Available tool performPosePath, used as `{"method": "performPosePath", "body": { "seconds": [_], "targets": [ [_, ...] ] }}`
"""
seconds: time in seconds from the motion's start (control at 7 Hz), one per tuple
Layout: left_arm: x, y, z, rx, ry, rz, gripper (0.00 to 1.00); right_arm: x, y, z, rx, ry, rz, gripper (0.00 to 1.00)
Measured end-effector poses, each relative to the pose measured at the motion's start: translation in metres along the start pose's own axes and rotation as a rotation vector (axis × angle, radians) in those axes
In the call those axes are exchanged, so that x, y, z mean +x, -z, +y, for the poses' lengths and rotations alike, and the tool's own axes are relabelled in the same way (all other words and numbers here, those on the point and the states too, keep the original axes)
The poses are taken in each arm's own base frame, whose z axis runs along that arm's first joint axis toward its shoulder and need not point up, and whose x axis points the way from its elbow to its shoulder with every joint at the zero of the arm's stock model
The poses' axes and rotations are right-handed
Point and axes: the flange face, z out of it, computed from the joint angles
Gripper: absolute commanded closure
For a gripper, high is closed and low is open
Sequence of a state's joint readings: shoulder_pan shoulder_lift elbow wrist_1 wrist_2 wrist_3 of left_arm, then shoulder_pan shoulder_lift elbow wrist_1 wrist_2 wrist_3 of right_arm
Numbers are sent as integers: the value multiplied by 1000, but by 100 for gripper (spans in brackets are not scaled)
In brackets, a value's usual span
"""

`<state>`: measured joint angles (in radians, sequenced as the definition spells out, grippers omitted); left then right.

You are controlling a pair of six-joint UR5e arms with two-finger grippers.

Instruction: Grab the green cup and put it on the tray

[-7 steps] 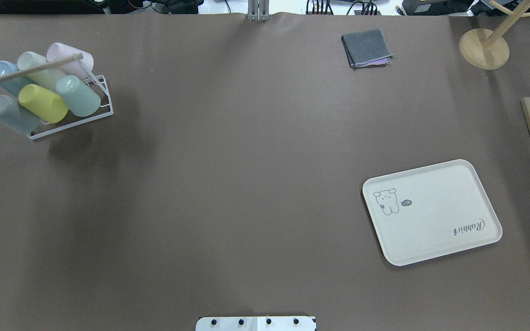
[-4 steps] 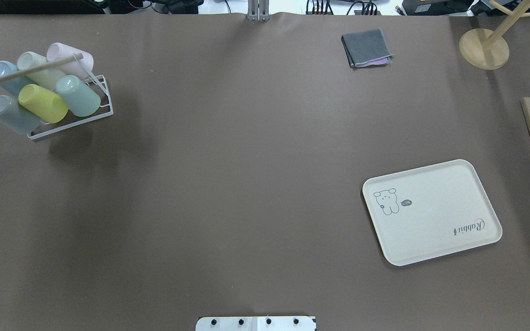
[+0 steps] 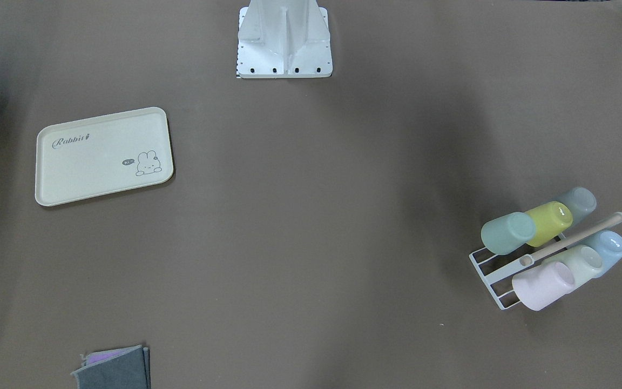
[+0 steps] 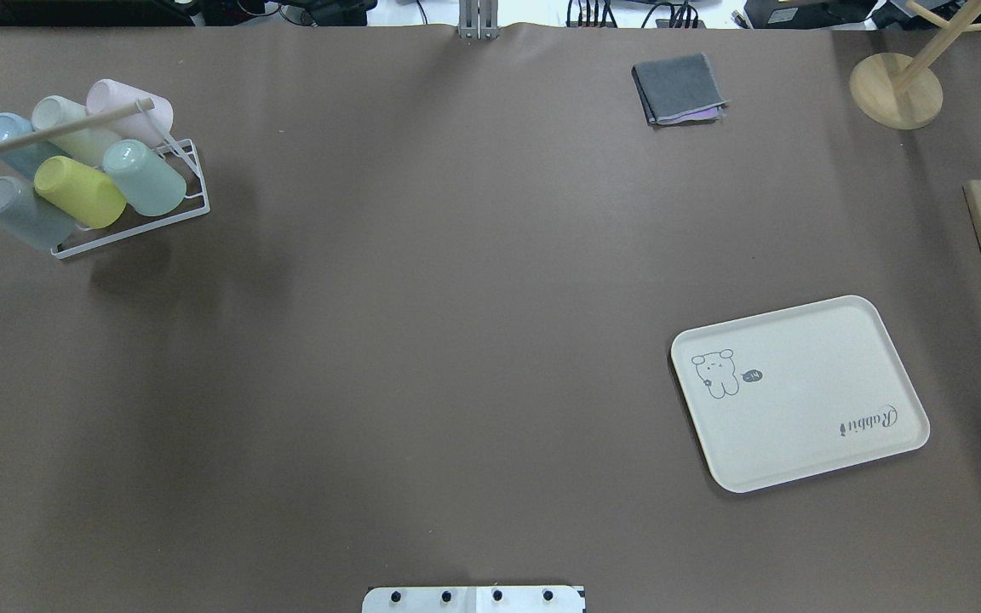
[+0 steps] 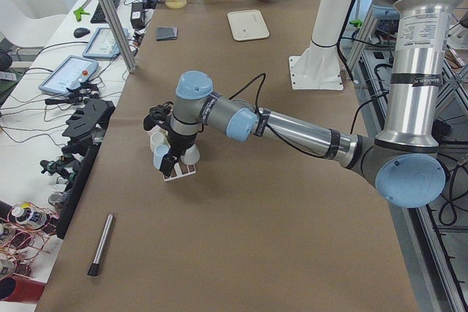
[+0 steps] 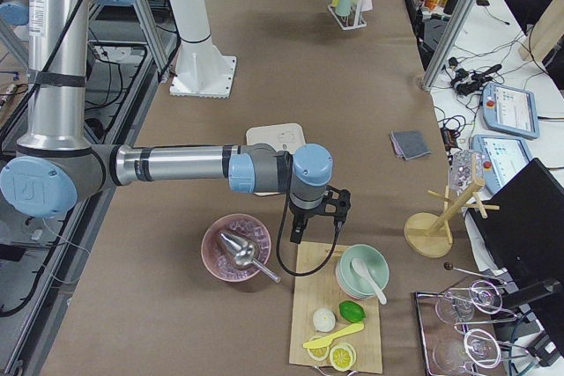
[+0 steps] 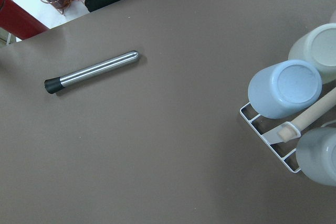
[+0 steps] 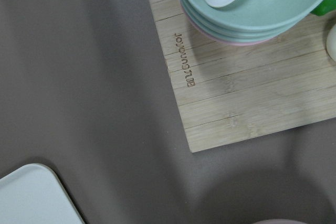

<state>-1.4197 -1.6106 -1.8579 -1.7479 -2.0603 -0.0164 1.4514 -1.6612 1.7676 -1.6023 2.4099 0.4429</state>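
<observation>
Next, my right gripper grips the cream tray on the short edge (image 3: pixel 37 154), at the end with the Rabbit lettering.
The green cup (image 4: pixel 143 177) (image 3: pixel 508 233) lies tilted in a white wire rack (image 4: pixel 188 203) at the table's far left, next to a yellow-green cup (image 4: pixel 79 191). The left wrist view shows a blue cup (image 7: pixel 283 88) and its neighbours in the rack. The cream tray (image 4: pixel 797 392) (image 3: pixel 103 155) lies bare on the right. My left gripper (image 5: pixel 172 157) hangs over the rack and appears only in the exterior left view. My right gripper (image 6: pixel 308 217) hovers by the wooden board, beyond the tray (image 6: pixel 275 136). Both grippers are open.
A metal rod (image 7: pixel 92 72) lies left of the rack. A folded grey cloth (image 4: pixel 678 88) and a wooden stand (image 4: pixel 895 89) sit at the back right. The wooden board (image 8: pixel 247 87) carries stacked bowls (image 8: pixel 257 3); a pink bowl (image 6: pixel 236 246) stands beside it.
</observation>
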Motion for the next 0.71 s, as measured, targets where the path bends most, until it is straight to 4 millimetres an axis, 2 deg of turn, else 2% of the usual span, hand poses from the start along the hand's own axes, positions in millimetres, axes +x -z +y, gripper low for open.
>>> {"method": "performPosePath", "body": {
  "seconds": [0.29,0.57,0.71],
  "targets": [
    [48,3,-16,22,-176,-98,2,-63,-34,-1,-43,53,50,0],
    [96,1,-32,1,-409,-223,2,-123,-69,7,-58,127,106,0],
    [128,4,-48,-35,-541,-293,2,-150,-80,10,-53,160,126,0]
  ]
}}
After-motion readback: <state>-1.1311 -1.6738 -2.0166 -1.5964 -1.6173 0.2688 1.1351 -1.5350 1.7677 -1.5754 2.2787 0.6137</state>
